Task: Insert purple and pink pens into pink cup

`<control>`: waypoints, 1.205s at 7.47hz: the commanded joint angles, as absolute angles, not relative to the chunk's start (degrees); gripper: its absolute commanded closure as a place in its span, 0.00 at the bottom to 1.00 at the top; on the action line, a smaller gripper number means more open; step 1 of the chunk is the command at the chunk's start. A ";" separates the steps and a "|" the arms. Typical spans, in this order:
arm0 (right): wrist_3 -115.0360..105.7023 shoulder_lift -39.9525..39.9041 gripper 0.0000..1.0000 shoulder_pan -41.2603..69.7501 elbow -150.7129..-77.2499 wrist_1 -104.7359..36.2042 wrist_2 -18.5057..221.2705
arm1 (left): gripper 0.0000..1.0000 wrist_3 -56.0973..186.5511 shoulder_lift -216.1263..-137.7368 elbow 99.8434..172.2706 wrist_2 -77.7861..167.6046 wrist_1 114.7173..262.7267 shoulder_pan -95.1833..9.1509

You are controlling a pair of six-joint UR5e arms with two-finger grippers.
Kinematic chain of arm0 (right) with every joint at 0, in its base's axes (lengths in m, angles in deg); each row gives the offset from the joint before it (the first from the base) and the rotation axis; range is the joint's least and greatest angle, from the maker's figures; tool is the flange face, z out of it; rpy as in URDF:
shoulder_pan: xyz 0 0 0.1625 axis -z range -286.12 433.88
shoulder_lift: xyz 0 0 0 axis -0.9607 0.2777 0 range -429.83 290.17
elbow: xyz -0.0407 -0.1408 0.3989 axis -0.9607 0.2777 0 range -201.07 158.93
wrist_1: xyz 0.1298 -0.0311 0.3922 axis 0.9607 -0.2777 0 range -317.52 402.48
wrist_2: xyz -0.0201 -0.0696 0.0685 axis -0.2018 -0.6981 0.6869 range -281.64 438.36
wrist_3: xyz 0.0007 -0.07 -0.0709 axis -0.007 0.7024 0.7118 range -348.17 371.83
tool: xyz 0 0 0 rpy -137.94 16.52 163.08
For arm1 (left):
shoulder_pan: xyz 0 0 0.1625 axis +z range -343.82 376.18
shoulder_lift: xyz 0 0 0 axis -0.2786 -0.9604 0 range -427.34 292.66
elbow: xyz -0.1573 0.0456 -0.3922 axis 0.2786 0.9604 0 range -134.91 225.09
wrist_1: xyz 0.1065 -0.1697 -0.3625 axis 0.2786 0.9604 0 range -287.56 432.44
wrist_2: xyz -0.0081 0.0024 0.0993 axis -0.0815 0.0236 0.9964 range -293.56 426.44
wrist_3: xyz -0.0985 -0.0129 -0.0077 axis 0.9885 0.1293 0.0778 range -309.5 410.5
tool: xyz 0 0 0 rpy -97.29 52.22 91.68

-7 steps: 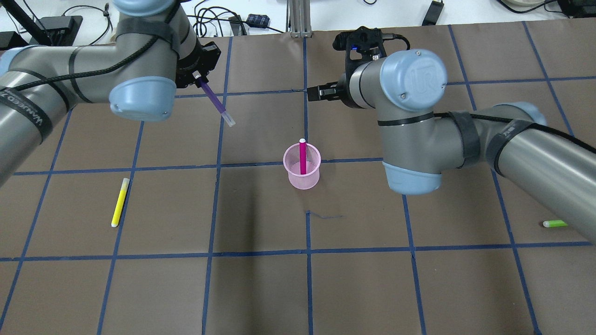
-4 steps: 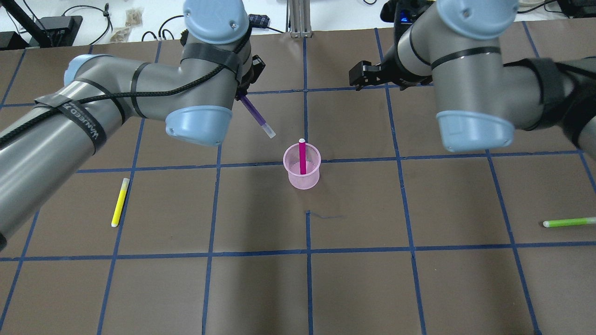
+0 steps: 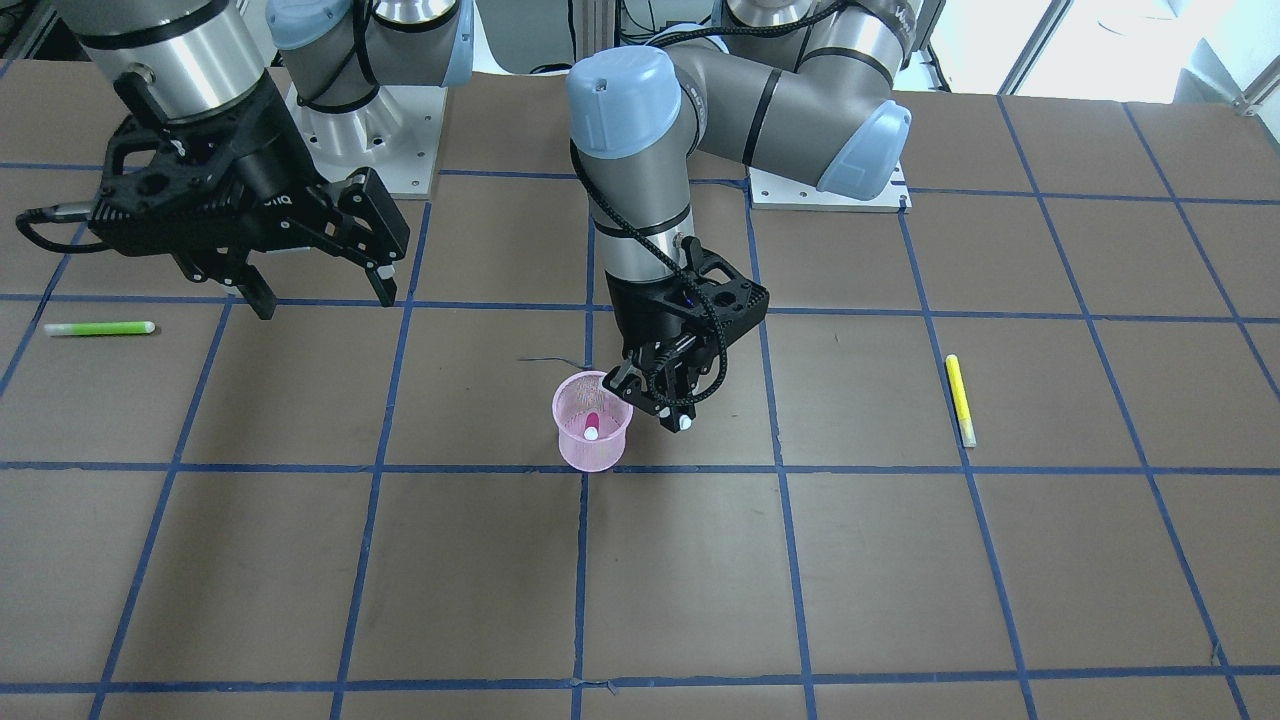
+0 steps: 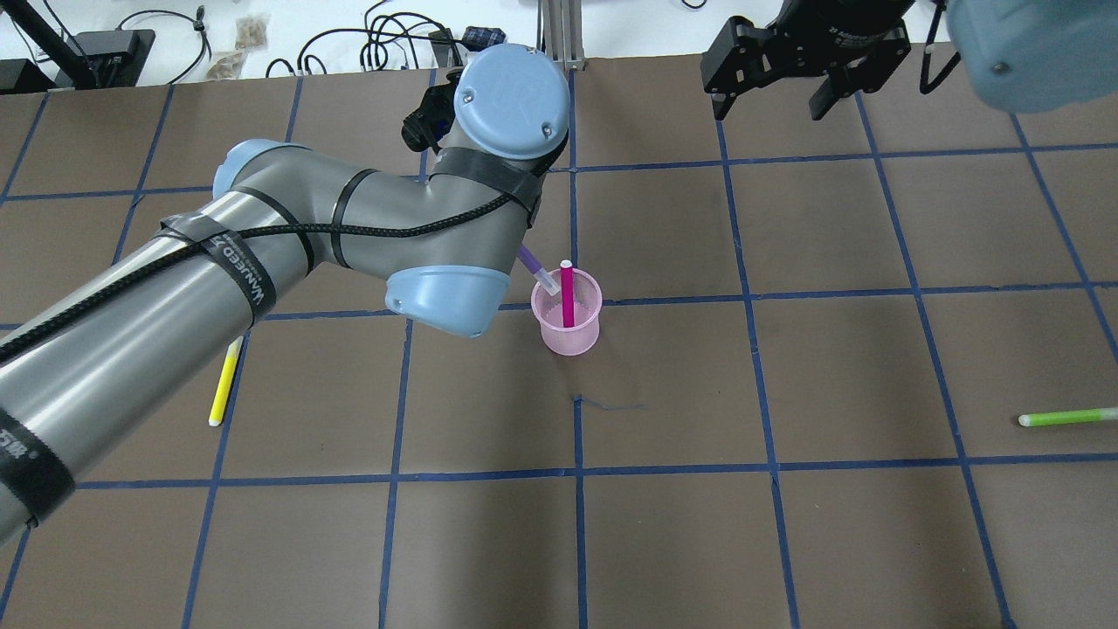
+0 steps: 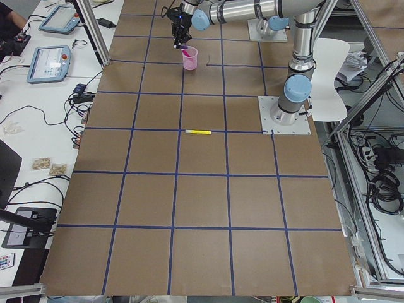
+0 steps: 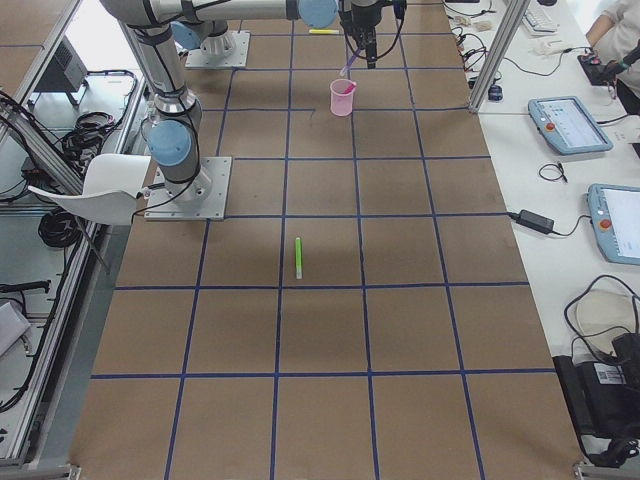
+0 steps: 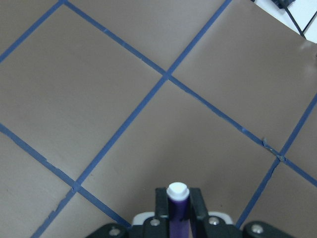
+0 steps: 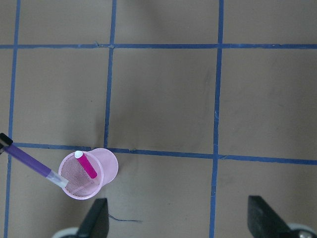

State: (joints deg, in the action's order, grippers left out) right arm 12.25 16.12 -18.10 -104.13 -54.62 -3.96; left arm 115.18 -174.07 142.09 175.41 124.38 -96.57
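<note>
Next, I let go of the purple pen with my left gripper inside the pink cup [image 3: 599, 427], next to the pink pen.
The pink mesh cup [image 4: 568, 333] stands upright near the table's middle, with the pink pen [image 4: 568, 295] standing in it. Both show in the front view: cup [image 3: 592, 448], pink pen [image 3: 591, 425]. My left gripper [image 3: 668, 400] is shut on the purple pen [image 4: 531, 263], held tilted beside the cup. The pen's clear tip reaches over the cup's rim, as the right wrist view shows [image 8: 30, 161]. The left wrist view shows the pen's white end [image 7: 177, 191] between the fingers. My right gripper [image 3: 325, 298] is open and empty, raised well away from the cup.
A yellow pen [image 4: 224, 384] lies on the table's left side, partly under my left arm. A green pen [image 4: 1066, 418] lies at the right edge. Blue tape lines grid the brown table. Cables and boxes lie beyond the far edge.
My left arm has swung right with the purple pen, bringing its tip from well left of the cup to the cup's rim. My right arm has drawn back to the far right.
</note>
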 commanded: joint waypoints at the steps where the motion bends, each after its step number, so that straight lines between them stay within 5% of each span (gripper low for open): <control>1: 13.58 16.39 0.00 -17.54 -103.86 -49.48 -9.13 | 1.00 119.48 -175.26 142.73 176.65 123.86 -97.81; 4: 14.02 16.74 0.00 -17.53 -111.66 -49.88 -12.25 | 1.00 124.83 -176.76 143.09 180.17 123.86 -100.53; 9: 14.47 17.97 0.00 -17.18 -111.77 -55.66 -11.90 | 1.00 128.01 -178.78 143.17 186.31 123.86 -103.96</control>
State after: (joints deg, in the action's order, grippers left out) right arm 14.52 17.84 -17.18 -111.47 -52.93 -11.92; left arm 127.49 -178.43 143.17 184.27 123.86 -102.93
